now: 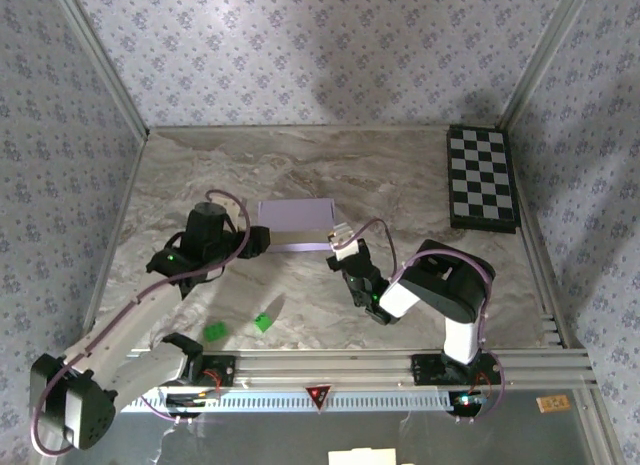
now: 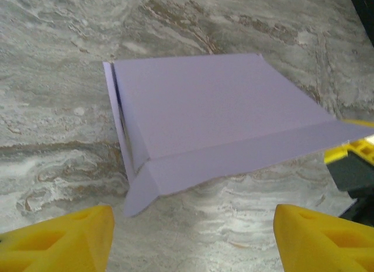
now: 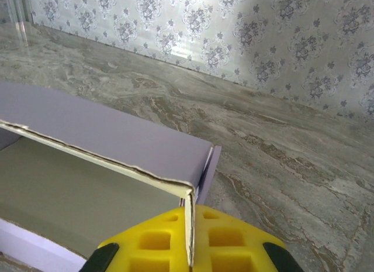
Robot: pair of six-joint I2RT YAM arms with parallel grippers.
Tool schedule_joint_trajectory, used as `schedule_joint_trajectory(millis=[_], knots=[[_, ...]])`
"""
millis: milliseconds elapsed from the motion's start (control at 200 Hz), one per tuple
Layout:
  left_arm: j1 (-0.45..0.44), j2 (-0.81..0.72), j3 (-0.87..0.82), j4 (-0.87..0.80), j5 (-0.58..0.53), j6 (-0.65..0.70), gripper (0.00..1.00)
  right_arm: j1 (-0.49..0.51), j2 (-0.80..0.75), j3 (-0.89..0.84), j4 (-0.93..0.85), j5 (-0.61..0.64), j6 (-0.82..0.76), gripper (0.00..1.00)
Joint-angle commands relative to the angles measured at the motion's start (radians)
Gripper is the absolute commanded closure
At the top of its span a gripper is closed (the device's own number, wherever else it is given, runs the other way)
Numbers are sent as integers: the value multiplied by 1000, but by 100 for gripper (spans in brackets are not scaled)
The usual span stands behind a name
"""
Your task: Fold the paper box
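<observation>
Next, my left gripper moves in and pinches the box's side (image 2: 123,140) beside the loose corner flap, because that flap sticks out past the side of the paper box.
The paper box (image 1: 295,225) is a pale-lilac shallow rectangle lying at the middle of the marble table. In the left wrist view the paper box (image 2: 216,120) lies closed side up, with a loose corner flap pointing toward me. My left gripper (image 1: 262,237) is at the box's left end. Its yellow fingers (image 2: 58,240) stand wide apart, and the left gripper (image 2: 193,240) is open, just short of the box, with bare table between them. My right gripper (image 1: 343,247) is at the box's right end. The right gripper (image 3: 190,237) is shut on a thin side wall of the paper box (image 3: 105,131).
A black-and-white checkerboard (image 1: 482,177) lies at the back right. Two small green bits (image 1: 215,332) (image 1: 263,322) sit near the front rail on the left. Patterned walls close the table on three sides.
</observation>
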Motion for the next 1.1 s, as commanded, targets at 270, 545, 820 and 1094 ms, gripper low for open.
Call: schedule_joint_trajectory(millis=[270,545,820,1094], knots=[[100,249,195,-77,100,43,29,7,-278,-64,-406,-133,68,66],[140,361,210,-44,151,59,29,-5,-537,-46,-778,-301,161,53],[166,486,236,-40,234,76,37,-54,-754,6,-1008,-499,176,49],[166,529,179,10,259,56,48,-115,-818,65,-1092,-470,245,50]])
